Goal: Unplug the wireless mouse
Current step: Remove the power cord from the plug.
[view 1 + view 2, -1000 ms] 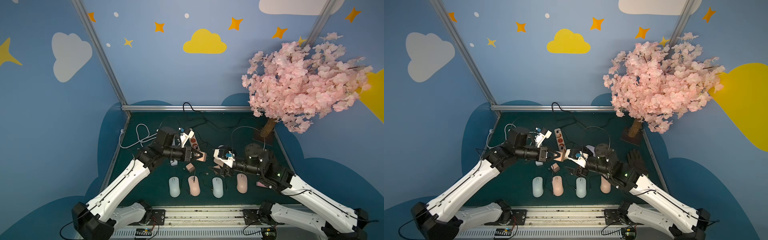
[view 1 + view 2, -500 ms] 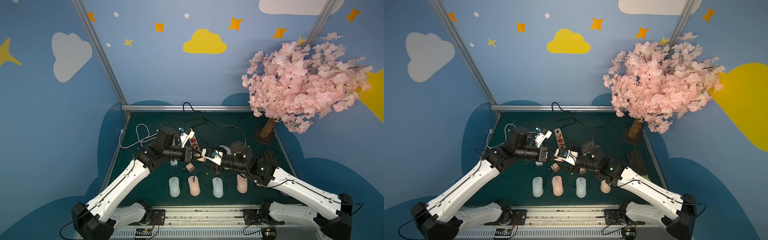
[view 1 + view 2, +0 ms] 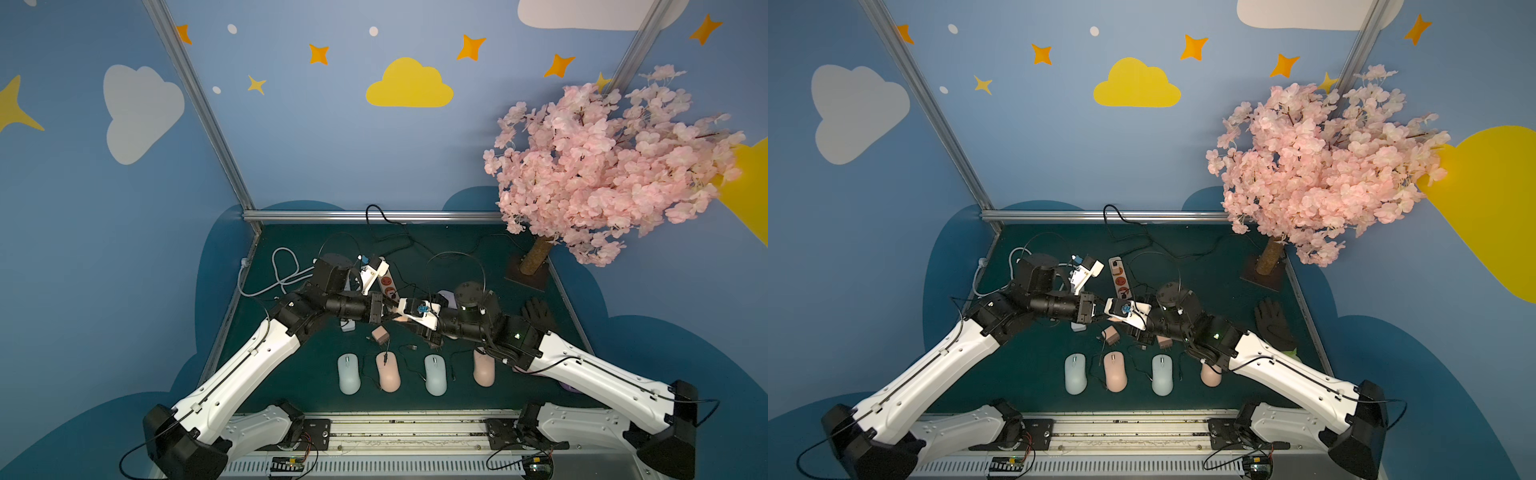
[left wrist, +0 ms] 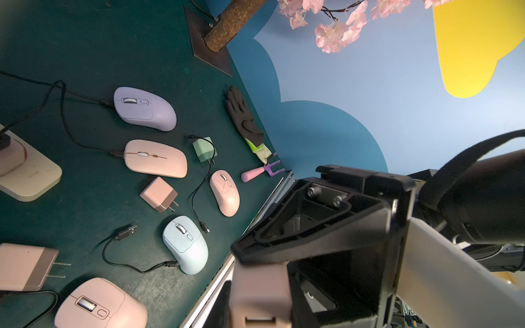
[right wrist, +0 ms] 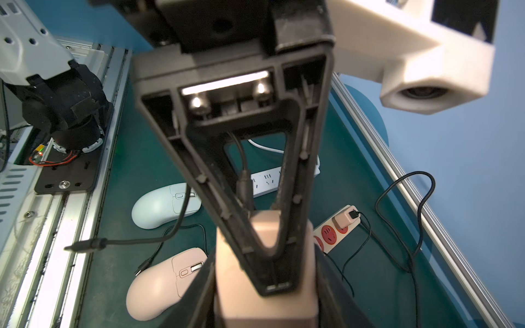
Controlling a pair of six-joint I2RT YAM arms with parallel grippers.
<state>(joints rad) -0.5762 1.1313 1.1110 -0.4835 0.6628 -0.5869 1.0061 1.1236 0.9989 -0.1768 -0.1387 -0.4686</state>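
Observation:
The left gripper is clamped on the body of the pink charger, so it should open and take the black cable plug [image 5: 244, 189] while the right gripper holds the charger.
A pink charger block [image 4: 260, 284] hangs in the air over the middle of the green mat, and both grippers meet on it. My left gripper [image 4: 260, 308] is shut on it. From the opposite side, my right gripper [image 5: 264, 309] has its jaws pressed on the charger's [image 5: 235, 284] flanks. In both top views the left gripper [image 3: 388, 316] and right gripper [image 3: 405, 322] touch tip to tip. A black cable plug [image 5: 245, 186] sits at the charger's far end. Several mice lie below, among them a pink mouse [image 3: 387, 371]. Which one is the wireless mouse I cannot tell.
A strip with red sockets [image 3: 387, 286] lies behind the grippers, with a small pink adapter [image 5: 345, 218] plugged in. A white power strip [image 5: 265, 181], a loose pink charger [image 3: 379, 333] and black cables lie around. A black glove [image 3: 538, 313] and the cherry tree base [image 3: 528, 272] stand at the right.
My right arm has swung left to the left gripper, and its jaws have closed around the pink charger. The left arm has held still.

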